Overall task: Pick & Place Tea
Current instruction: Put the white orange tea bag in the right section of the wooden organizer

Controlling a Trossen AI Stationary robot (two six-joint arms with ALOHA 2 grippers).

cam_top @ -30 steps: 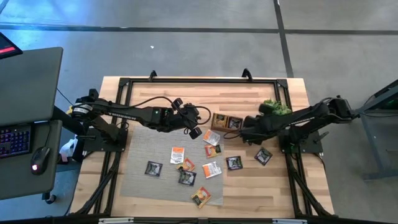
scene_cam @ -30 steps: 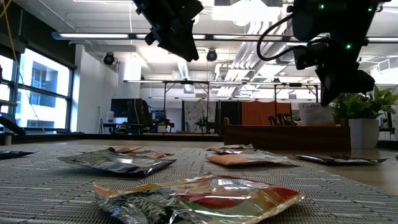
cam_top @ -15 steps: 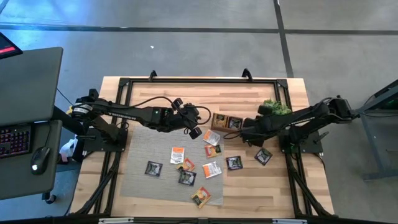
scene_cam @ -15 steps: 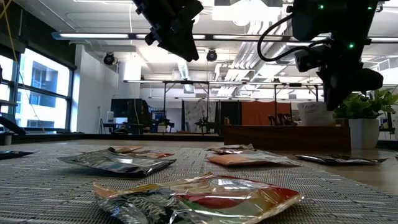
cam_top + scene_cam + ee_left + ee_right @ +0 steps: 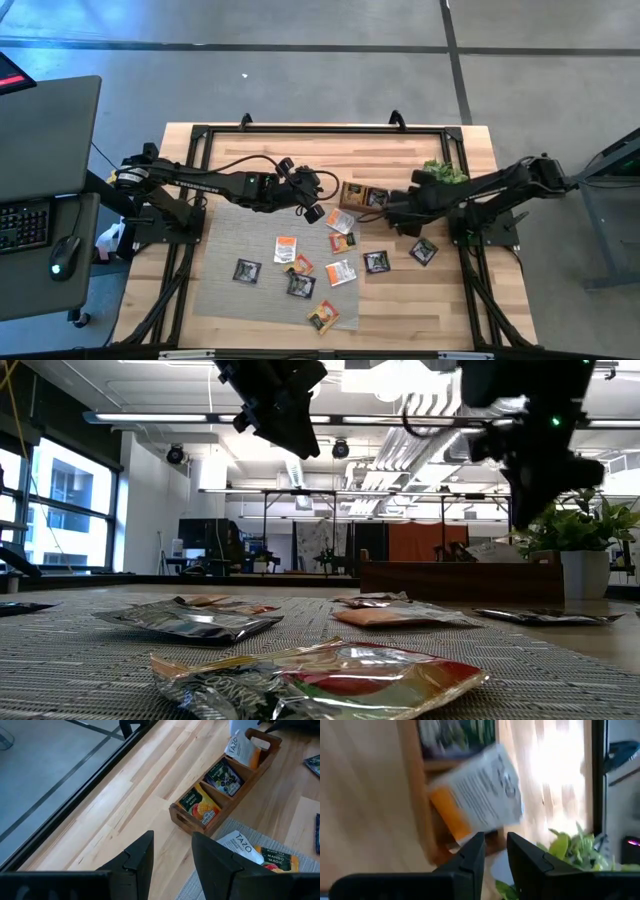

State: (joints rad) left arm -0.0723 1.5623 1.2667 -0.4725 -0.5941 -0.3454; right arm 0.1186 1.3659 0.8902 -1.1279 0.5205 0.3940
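The white-orange sachet lies on the mat's edge, beside the black sachet on bare wood. Next, my right gripper grabs the sachet's white end [image 5: 349, 270].
The tea sachets are small flat squares. Several lie on the grey mat [image 5: 225, 270], such as a white-orange one [image 5: 286, 249] and a black one [image 5: 247, 270]. The wooden tray [image 5: 362, 196] holds an orange sachet [image 5: 200, 806] and a dark one [image 5: 225, 775]. A white-orange sachet [image 5: 480, 790] leans tilted in its end compartment. My right gripper [image 5: 495, 850] hovers just over that sachet, slightly open and empty. My left gripper [image 5: 312, 212] hangs open and empty above the mat's far right corner, beside the tray's left end.
A small green plant [image 5: 443, 172] stands just beyond the tray's right end, close to my right arm. Two black sachets [image 5: 376, 262] [image 5: 423, 251] lie on bare wood right of the mat. A black frame [image 5: 320, 130] runs along the table's far edge.
My right gripper has shifted a little toward the table's left, staying at about the same height. The white-orange sachet stood upright below its fingers over the tray's end. It has now tipped over and leans tilted in that compartment, apart from the fingers.
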